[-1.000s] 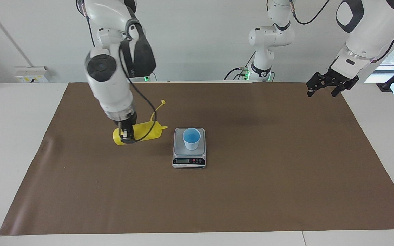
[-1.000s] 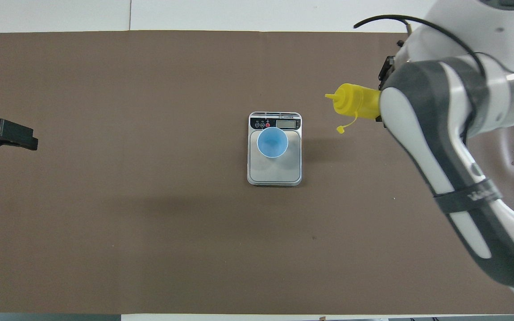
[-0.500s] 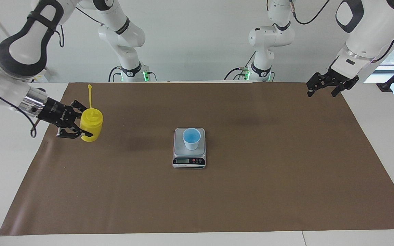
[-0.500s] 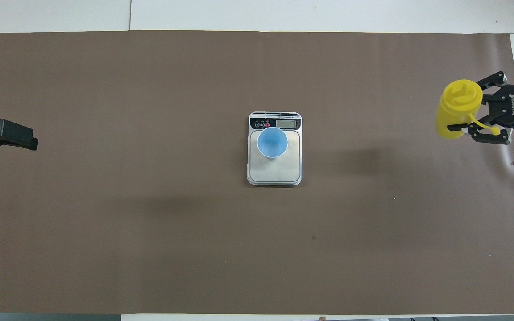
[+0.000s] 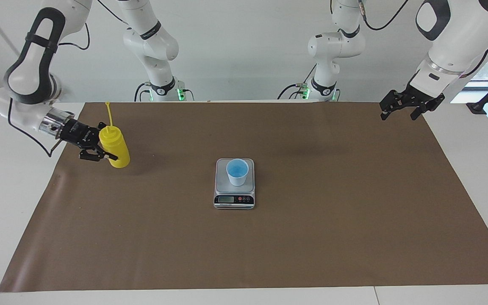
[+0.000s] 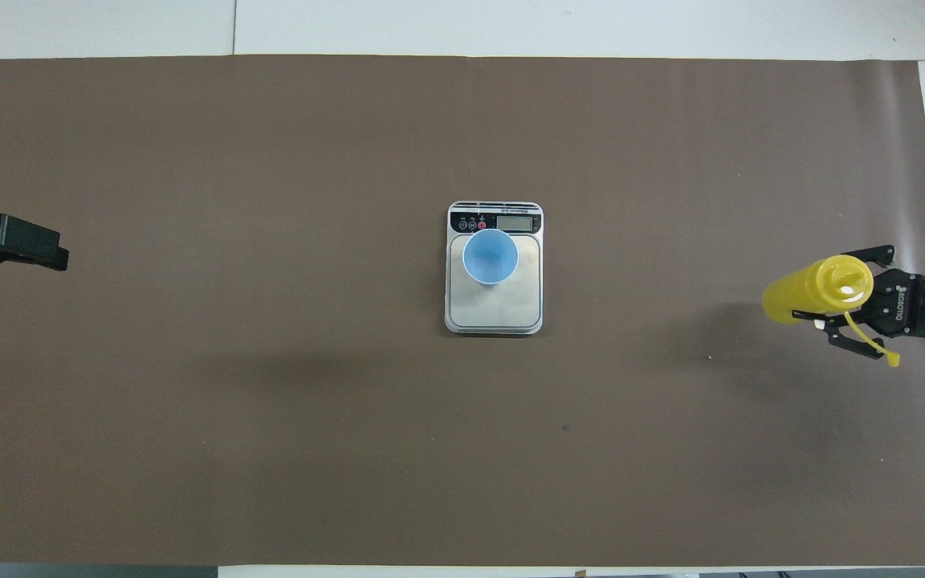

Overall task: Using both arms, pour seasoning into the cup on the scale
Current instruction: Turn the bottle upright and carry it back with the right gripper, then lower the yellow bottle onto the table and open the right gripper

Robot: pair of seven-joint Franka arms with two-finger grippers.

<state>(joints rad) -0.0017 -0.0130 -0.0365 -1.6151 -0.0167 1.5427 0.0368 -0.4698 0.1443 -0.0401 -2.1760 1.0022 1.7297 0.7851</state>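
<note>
The robot's right gripper needs to release the yellow seasoning bottle upright on the bare brown mat, a little closer to the silver scale (image 6: 769, 305).
The yellow seasoning bottle (image 5: 115, 148) (image 6: 808, 293) stands upright at the right arm's end of the mat, its tethered cap strand sticking up. My right gripper (image 5: 107, 143) (image 6: 832, 295) is shut on it from the side. I cannot tell whether the bottle's base touches the mat. The light-blue cup (image 5: 237, 171) (image 6: 491, 256) stands on the silver scale (image 5: 234, 200) (image 6: 495, 317) in the middle of the mat. My left gripper (image 5: 403, 108) (image 6: 49, 257) waits open and holds nothing, over the mat's edge at the left arm's end.
A brown mat (image 5: 333, 220) (image 6: 270, 401) covers most of the white table. Both arm bases (image 5: 163, 91) stand at the table's edge nearest the robots.
The right arm has swung away from the scale to its own end of the mat. The bottle, tipped on its side a second ago, is upright now. The left arm has not moved.
</note>
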